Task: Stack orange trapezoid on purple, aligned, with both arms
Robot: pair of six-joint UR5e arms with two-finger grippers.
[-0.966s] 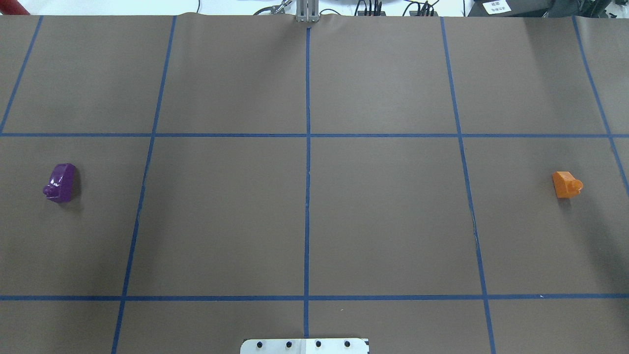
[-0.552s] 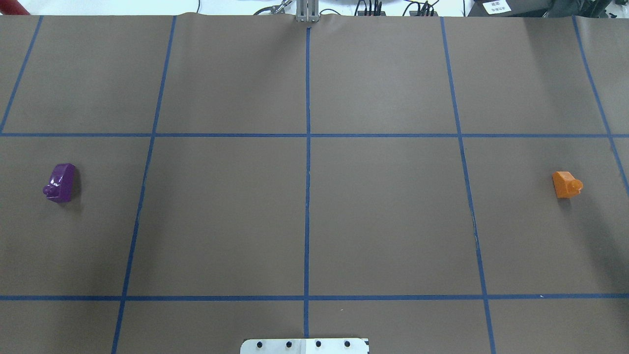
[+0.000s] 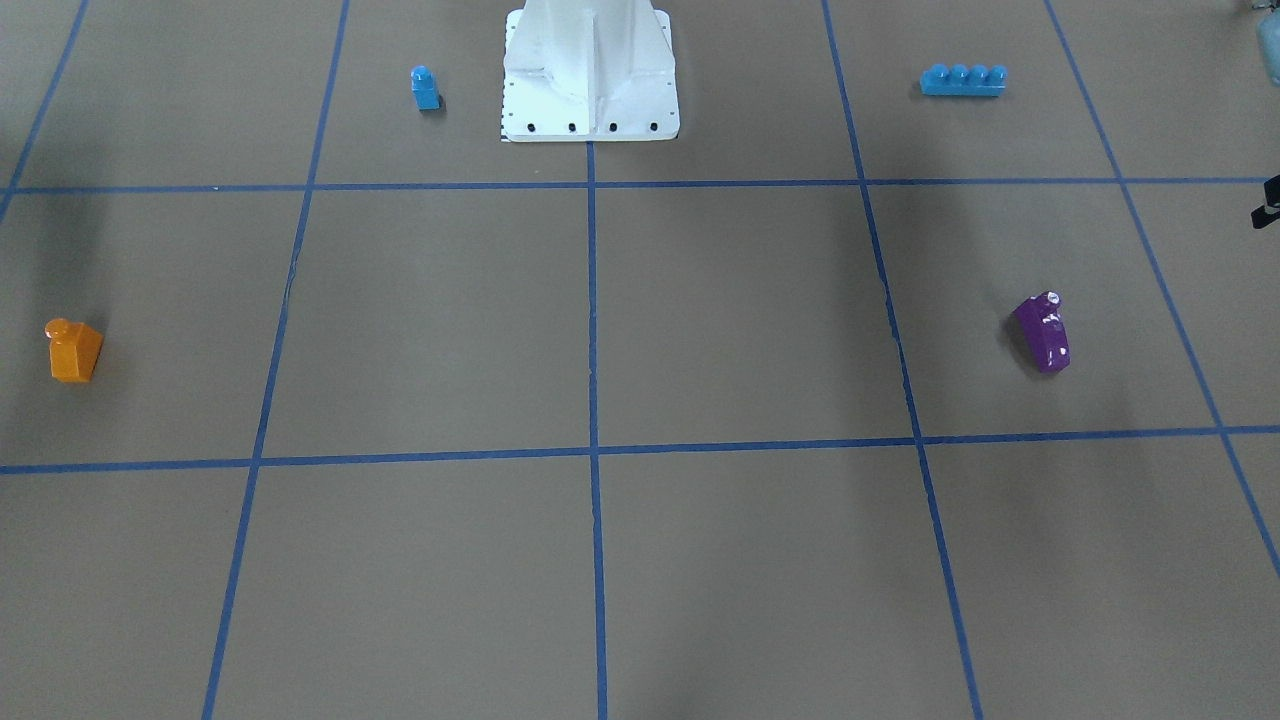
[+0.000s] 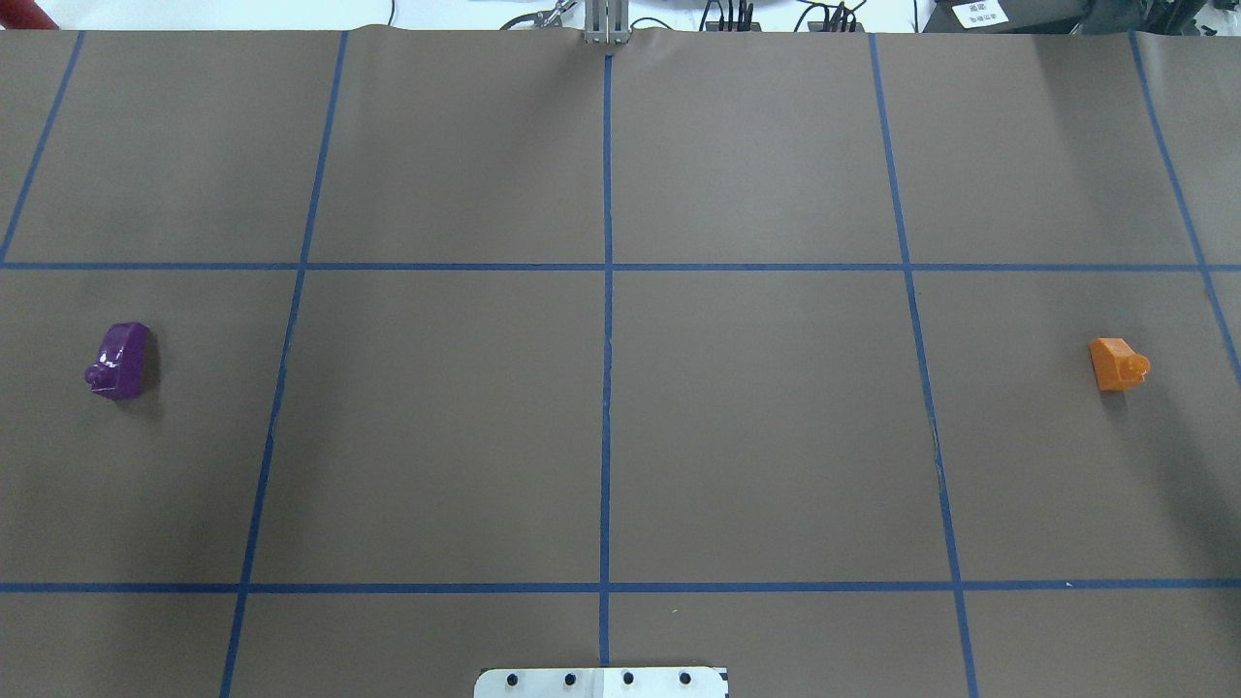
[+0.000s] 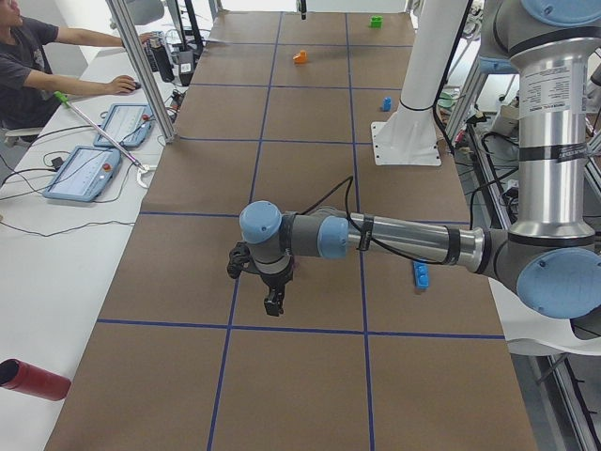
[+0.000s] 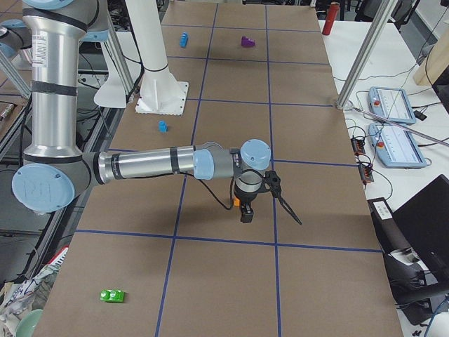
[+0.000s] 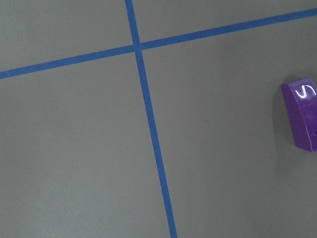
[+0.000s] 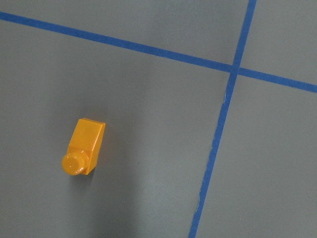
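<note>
I should next move my left gripper to the purple brick and close it on its body [image 3: 1038, 314] near the stud end, leaving the flat end free.
The orange trapezoid [image 4: 1118, 364] lies on the brown table at the far right of the overhead view, stud pointing sideways. It also shows in the right wrist view [image 8: 84, 146] and the front-facing view [image 3: 72, 350]. The purple brick [image 4: 121, 361] lies at the far left, also on its side, and shows at the right edge of the left wrist view [image 7: 302, 116]. Neither gripper shows in the overhead or wrist views. In the side views the left gripper [image 5: 273, 303] hangs over the purple brick's area and the right gripper [image 6: 246, 214] hangs by the orange one. I cannot tell whether they are open or shut.
A small blue brick [image 3: 425, 88] and a long blue brick [image 3: 962, 80] lie either side of the white base plate [image 3: 590, 120]. A green brick [image 6: 112, 295] lies at the table's right end and a red cylinder [image 5: 33, 380] at its left end. Blue tape lines grid the table.
</note>
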